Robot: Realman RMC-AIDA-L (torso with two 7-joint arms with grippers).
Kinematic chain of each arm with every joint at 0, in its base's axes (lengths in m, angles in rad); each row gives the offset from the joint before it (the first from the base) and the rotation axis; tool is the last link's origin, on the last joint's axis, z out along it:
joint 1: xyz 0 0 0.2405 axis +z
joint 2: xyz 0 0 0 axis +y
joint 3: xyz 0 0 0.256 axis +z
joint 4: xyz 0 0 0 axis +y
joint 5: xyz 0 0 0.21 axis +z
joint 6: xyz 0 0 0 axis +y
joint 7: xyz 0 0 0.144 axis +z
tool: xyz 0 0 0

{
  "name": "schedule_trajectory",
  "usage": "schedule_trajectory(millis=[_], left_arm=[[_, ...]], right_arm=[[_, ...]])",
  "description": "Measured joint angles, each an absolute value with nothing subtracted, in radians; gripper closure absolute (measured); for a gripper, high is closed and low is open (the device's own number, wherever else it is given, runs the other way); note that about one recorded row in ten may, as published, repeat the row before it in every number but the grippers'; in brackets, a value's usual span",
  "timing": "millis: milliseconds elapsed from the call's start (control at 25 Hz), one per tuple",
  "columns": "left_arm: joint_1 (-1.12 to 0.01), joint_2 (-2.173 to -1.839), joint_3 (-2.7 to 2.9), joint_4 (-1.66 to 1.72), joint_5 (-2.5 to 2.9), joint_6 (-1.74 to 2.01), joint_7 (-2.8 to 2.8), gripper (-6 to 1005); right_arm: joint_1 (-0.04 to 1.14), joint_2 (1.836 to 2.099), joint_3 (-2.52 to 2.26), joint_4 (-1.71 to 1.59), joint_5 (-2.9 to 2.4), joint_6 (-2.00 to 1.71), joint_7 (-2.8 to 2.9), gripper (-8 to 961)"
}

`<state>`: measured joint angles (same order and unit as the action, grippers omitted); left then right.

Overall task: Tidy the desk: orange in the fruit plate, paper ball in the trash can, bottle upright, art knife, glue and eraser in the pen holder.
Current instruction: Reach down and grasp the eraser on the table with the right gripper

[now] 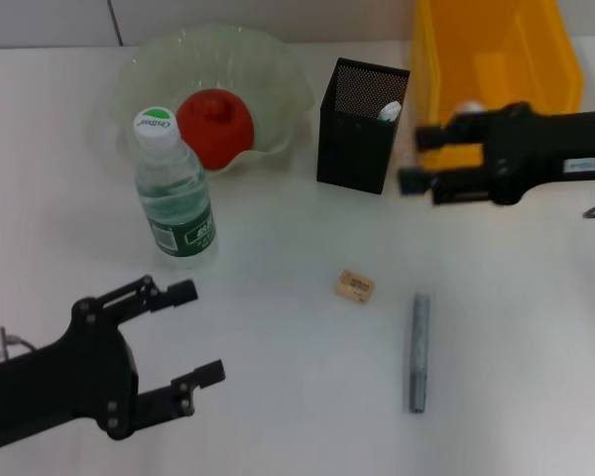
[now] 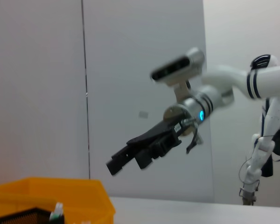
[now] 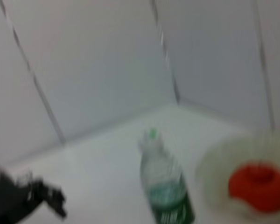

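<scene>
The robot's right gripper needs to next grip the sides of the eraser (image 1: 356, 287), which is lying between the bottle and the grey art knife.
The orange (image 1: 215, 127) lies in the fruit plate (image 1: 278, 69) at the back left. In front of it the bottle (image 1: 174, 193) stands upright. The eraser (image 1: 355, 286) and the grey art knife (image 1: 418, 352) lie on the table's middle. A white cap (image 1: 389, 111) pokes out of the pen holder (image 1: 360, 124); whether it is the glue I cannot tell. A white lump (image 1: 468, 106), likely the paper ball, shows in the trash can (image 1: 496, 55). My right gripper (image 1: 415, 159) hovers open and empty between holder and can. My left gripper (image 1: 202, 331) is open at the front left.
The left wrist view shows my right gripper (image 2: 126, 161) in the air above the trash can (image 2: 60, 196). The right wrist view shows the bottle (image 3: 165, 186), the orange (image 3: 259, 184) and my left gripper (image 3: 51, 200). A wall runs behind the table.
</scene>
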<state>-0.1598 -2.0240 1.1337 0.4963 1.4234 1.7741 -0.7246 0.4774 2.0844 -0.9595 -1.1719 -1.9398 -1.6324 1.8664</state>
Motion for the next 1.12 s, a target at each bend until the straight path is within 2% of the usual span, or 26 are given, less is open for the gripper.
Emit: schedule_trajectory(millis=[120, 200, 280, 320, 480, 880, 1120], left_arm=[[-0.136, -2.018, 1.129, 0.461, 1.459, 1.757, -0.712, 246], [-0.125, -2.017, 1.119, 0.459, 1.477, 1.746, -0.712, 246], [-0.102, -2.017, 1.105, 0.456, 1.492, 1.723, -0.712, 246], [-0.102, -2.017, 1.105, 0.456, 1.492, 1.723, -0.712, 247], [-0.069, -2.013, 1.089, 0.455, 1.492, 1.703, -0.711, 247], [-0.049, -2.014, 1.081, 0.453, 1.493, 1.689, -0.702, 248], [-0.056, -2.018, 1.086, 0.453, 1.494, 1.689, -0.695, 248]], right_arm=[[0.605, 2.08, -1.131, -1.347, -2.23, -1.674, 2.214, 272], [0.643, 2.079, -1.162, -1.361, -2.293, -1.694, 2.274, 274], [0.767, 2.079, -1.246, -1.354, -2.435, -1.734, 2.427, 274], [0.767, 2.079, -1.246, -1.354, -2.435, -1.734, 2.427, 274], [0.896, 2.083, -1.387, -1.265, -2.506, -1.727, 2.575, 275], [0.977, 2.091, -1.663, -1.105, -2.533, -1.606, 2.718, 277], [0.981, 2.092, -1.747, -1.07, -2.531, -1.544, 2.752, 278]])
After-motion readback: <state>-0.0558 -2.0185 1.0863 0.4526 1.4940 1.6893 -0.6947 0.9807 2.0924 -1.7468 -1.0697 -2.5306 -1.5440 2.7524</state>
